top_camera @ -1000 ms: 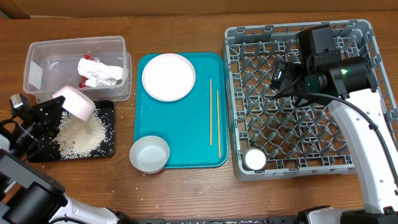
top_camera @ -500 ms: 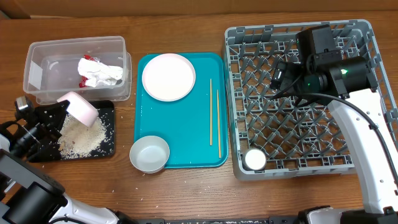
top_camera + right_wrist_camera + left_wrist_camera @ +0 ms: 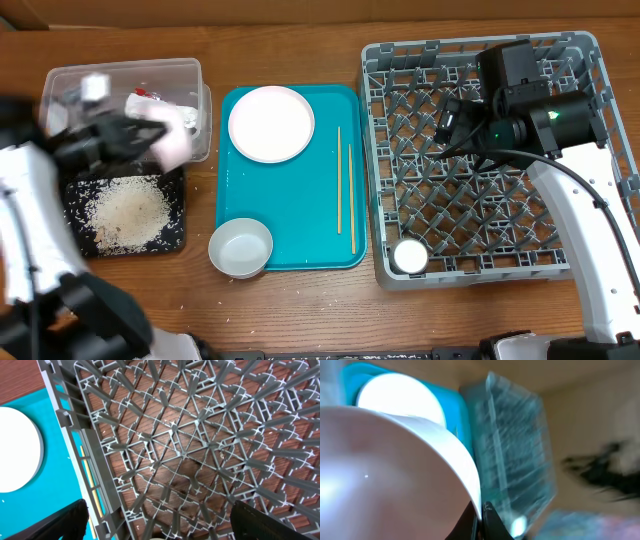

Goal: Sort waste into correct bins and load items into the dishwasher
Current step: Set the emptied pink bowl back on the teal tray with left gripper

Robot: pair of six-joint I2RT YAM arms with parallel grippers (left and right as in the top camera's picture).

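Note:
The pale pinkish-white bowl will leave my left gripper on the teal tray [image 3: 292, 191], between the plate and second bowl.
My left gripper [image 3: 148, 138] is shut on the rim of a pale pinkish-white bowl [image 3: 172, 145], motion-blurred over the right end of the clear tub [image 3: 120, 72]. In the left wrist view the bowl [image 3: 395, 475] fills the lower left of the frame, its rim pinched at my left gripper [image 3: 481, 521]. Rice [image 3: 125, 212] lies in the black tray [image 3: 177, 232]. The wrapper [image 3: 140, 97] is mostly hidden in the tub. The plate [image 3: 271, 123], a second bowl [image 3: 240, 248] and chopsticks [image 3: 340, 185] sit on the teal tray [image 3: 300, 215]. My right gripper [image 3: 160, 525] hangs open over the dish rack [image 3: 480, 200].
A small white cup [image 3: 409, 256] stands in the rack's front left corner. In the right wrist view the rack's lattice [image 3: 185, 450] sits below, with the plate [image 3: 15, 450] and a chopstick [image 3: 87, 475] at the left. Bare wooden table surrounds everything.
My left arm has swung up and to the right, carrying the bowl from over the black tray to the tub's right end. The rice stays on the black tray. The right arm is still.

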